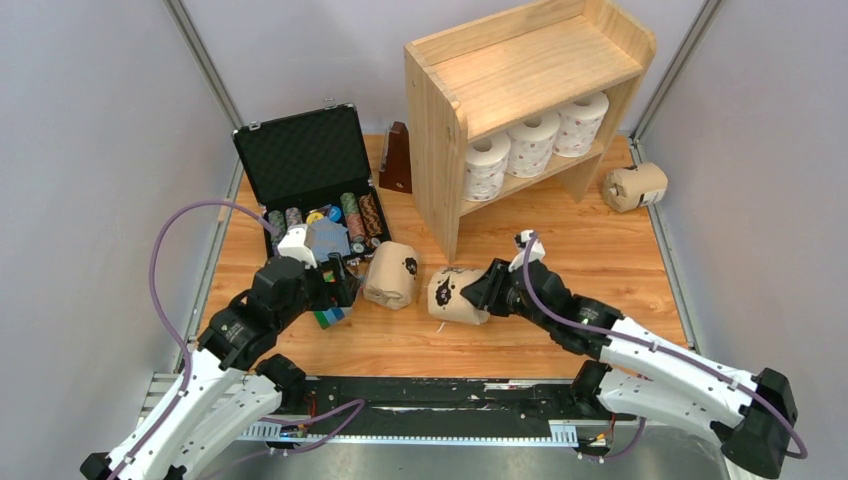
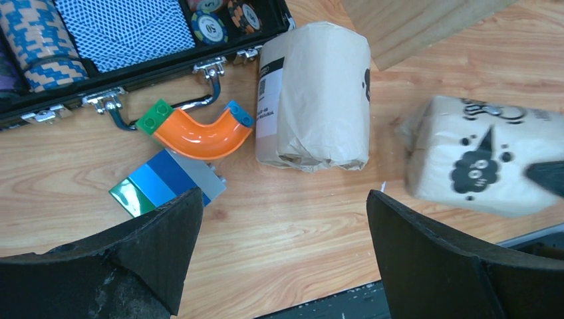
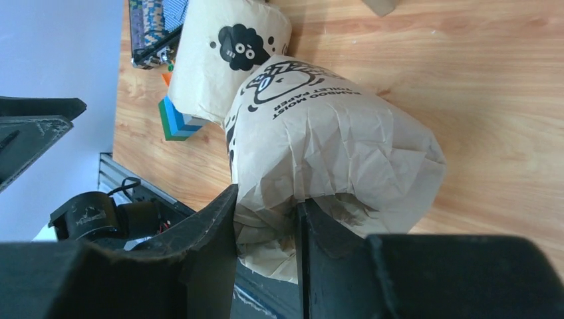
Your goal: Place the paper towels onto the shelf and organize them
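I see the tan roll in my right gripper is lying on its side, so next I turn it upright, then open and grab its crumpled end (image 3: 398, 178) from above.
The pine shelf (image 1: 520, 70) stands at the back with three white rolls (image 1: 532, 143) on its lower tier. My right gripper (image 1: 480, 290) is shut on the end of a tan kraft roll (image 1: 455, 295) at the table's front middle; in the right wrist view the jaws (image 3: 266, 219) pinch that roll's (image 3: 326, 146) crumpled wrap. A second tan roll (image 1: 392, 278) lies just left of it. A third tan roll (image 1: 634, 186) lies right of the shelf. My left gripper (image 1: 335, 290) is open and empty, above bare table (image 2: 282, 226) near the second roll (image 2: 316, 93).
An open black case (image 1: 305, 165) with poker chips sits at back left. Toy blocks (image 2: 169, 179) and an orange curved piece (image 2: 196, 133) lie in front of it. A dark brown wedge-shaped object (image 1: 397, 160) stands left of the shelf.
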Controlling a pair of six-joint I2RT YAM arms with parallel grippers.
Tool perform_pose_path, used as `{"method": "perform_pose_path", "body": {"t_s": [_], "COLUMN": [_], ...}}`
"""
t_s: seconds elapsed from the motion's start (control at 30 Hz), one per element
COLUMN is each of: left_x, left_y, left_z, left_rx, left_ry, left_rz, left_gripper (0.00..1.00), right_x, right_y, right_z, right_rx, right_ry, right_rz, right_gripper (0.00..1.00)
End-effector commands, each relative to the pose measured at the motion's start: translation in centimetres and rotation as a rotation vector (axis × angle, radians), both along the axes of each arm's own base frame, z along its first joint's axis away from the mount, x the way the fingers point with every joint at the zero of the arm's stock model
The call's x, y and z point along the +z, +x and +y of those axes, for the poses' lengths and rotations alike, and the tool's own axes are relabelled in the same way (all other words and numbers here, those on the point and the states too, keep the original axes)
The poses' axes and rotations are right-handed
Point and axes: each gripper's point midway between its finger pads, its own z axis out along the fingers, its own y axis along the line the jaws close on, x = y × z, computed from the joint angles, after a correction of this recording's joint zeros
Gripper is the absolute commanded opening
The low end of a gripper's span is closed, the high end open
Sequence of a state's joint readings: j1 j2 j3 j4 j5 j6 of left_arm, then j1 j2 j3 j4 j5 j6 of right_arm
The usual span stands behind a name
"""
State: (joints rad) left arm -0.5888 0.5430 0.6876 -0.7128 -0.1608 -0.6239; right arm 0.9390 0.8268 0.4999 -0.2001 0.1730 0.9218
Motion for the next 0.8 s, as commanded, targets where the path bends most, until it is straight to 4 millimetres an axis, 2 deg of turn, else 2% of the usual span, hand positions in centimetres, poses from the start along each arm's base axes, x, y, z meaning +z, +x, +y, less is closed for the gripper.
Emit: {"method": "perform_pose_path", "body": {"t_s": [0.0, 0.17, 0.3, 0.6, 0.77], "left_x": [1.7, 2.8, 3.9, 5.6, 5.9], "left_y": [1.1, 1.6, 1.6, 0.7, 0.3], "left_z": [0.7, 1.9, 3.0, 6.2, 7.1], "left_rx": [0.011, 0.029, 0.047, 0.116, 0.150], "left_ry": [0.036, 0.095, 0.134, 0.208, 0.210], "left_rz": [-0.102, -0.178, -0.238, -0.337, -0.370], "left_gripper": [1.00, 1.00, 1.00, 1.00, 1.00], "right_x": [3.8, 4.2, 4.5, 1.3, -0.6], "right_y": [-0.2, -1.6, -1.8, 0.3, 1.7], "right_z": [-3.0, -7.2, -8.7, -9.0, -7.8], "right_rx": [-0.028, -0.060, -0.066, -0.055, -0.043], "right_ry": [-0.214, -0.544, -0.726, -0.860, -0.838], "right_rz": [0.038, 0.209, 0.302, 0.399, 0.395], "right_gripper": [0.24, 0.23, 0.23, 0.23, 0.32]}}
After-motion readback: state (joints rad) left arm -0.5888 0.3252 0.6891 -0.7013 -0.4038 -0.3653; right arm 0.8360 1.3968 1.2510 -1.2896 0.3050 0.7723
